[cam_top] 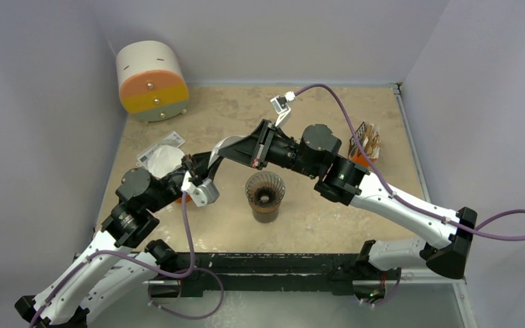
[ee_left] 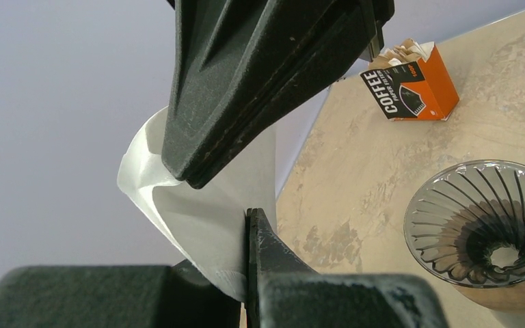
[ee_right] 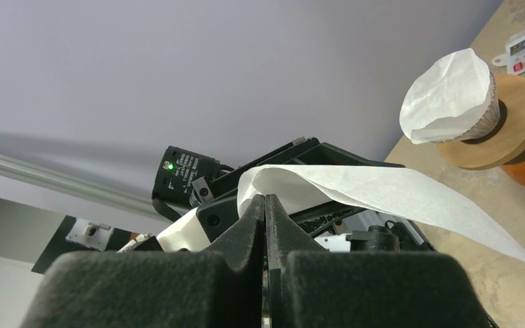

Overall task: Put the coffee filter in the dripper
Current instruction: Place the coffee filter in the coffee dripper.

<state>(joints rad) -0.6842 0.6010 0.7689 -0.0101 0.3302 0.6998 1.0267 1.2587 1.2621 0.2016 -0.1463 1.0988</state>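
Observation:
The coffee filter's edge curls at the right gripper's shut fingers, so the robot should open that gripper, back it off until the filter straightens, then take its near corner [ee_right: 246,188].
A white paper coffee filter [ee_left: 205,212] hangs in the air between both grippers, left of the dripper. My left gripper [ee_left: 249,236] is shut on its lower edge. My right gripper [ee_right: 265,203] reaches in from the right and is shut on the filter's [ee_right: 396,191] upper folded edge. From above, the two grippers meet at the filter [cam_top: 227,145], with the left gripper [cam_top: 206,162] below the right gripper [cam_top: 220,152]. The ribbed glass dripper [cam_top: 265,189] stands upright on a brown cup at the table's middle, with nothing in it [ee_left: 482,222].
A white filter [cam_top: 160,162] sits in a second dripper on an orange cup [ee_right: 516,119] at the left. An orange coffee filter box [cam_top: 364,143] stands at the right. A round white, orange and yellow container [cam_top: 152,80] is at the back left. A label card [cam_top: 160,143] lies near the second dripper.

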